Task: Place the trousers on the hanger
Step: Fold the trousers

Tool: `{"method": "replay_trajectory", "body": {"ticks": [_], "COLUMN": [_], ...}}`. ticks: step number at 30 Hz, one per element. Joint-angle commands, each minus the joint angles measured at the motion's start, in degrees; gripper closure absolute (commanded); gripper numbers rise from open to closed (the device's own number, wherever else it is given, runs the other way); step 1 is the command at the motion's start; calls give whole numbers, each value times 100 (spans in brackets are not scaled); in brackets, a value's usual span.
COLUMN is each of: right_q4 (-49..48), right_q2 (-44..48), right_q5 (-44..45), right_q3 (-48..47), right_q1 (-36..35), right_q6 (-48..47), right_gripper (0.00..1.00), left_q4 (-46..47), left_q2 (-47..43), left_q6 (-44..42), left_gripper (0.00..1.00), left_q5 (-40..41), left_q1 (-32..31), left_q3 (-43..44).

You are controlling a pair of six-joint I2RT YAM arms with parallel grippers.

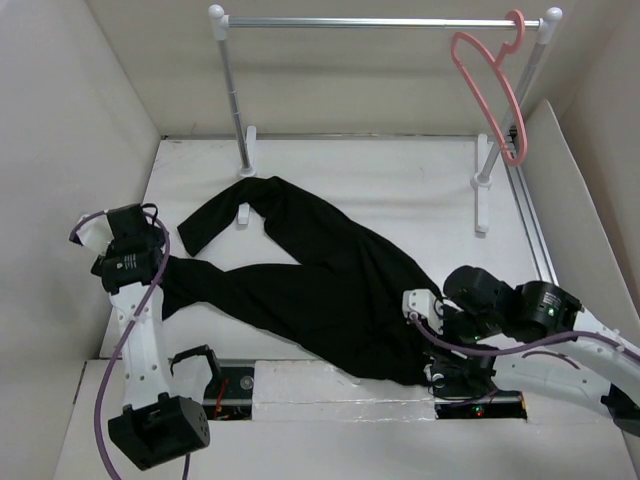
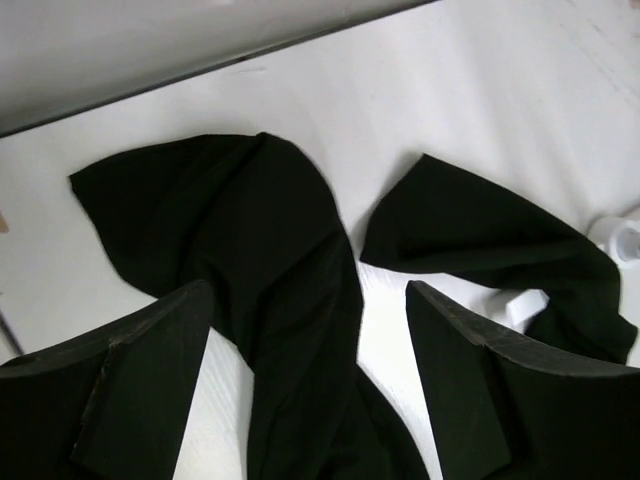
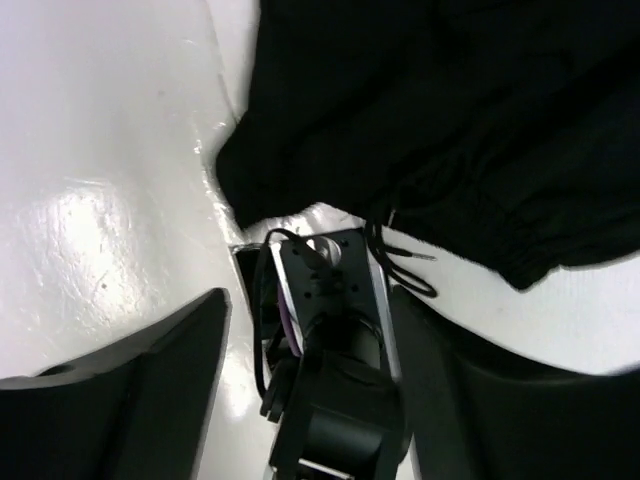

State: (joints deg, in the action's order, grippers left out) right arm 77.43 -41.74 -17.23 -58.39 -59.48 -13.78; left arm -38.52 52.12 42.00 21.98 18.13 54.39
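The robot's left gripper needs to next move to the upper leg's end (image 1: 204,230) (image 2: 432,248) on the black trousers, near the white post foot, and close there.
The black trousers (image 1: 320,275) lie flat on the white table, both legs to the left, the waist at the near right. The pink hanger (image 1: 490,85) hangs by its hook at the right end of the rail. My left gripper (image 1: 144,254) is open over the lower leg's end; in the left wrist view (image 2: 310,295) a fold of leg (image 2: 250,230) lies between its fingers, untouched as far as I can tell. My right gripper (image 1: 443,348) is open and empty just off the waist; in its wrist view (image 3: 305,300) the waistband (image 3: 450,140) and drawstring (image 3: 400,262) lie ahead.
A silver rail (image 1: 380,22) on silver posts with white fittings spans the back; one post foot (image 1: 243,213) sits by the upper leg. White walls close both sides. A metal track (image 1: 532,225) runs along the right. The right arm's base mount (image 3: 330,300) shows between the right fingers.
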Motion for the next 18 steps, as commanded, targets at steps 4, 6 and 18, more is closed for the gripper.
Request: {"method": "replay_trajectory", "body": {"ticks": [4, 6, 18], "right_q4": [-25, -341, -3872], "right_q2": [-854, -1142, -1450], "right_q5": [2637, 3188, 1249], "right_q3": [-858, -788, 906], "right_q1": [-81, 207, 4669], "right_q6": [710, 632, 85], "right_gripper": [13, 35, 30], "left_q4": [1409, 1741, 2112], "left_q2": [571, 1132, 4102], "left_q6": [-447, -412, 10], "left_gripper": [26, 29, 27], "left_q5": [-958, -1222, -1397], "left_q1": [-512, -678, -1127], "left_q3": [72, 45, 1178]}}
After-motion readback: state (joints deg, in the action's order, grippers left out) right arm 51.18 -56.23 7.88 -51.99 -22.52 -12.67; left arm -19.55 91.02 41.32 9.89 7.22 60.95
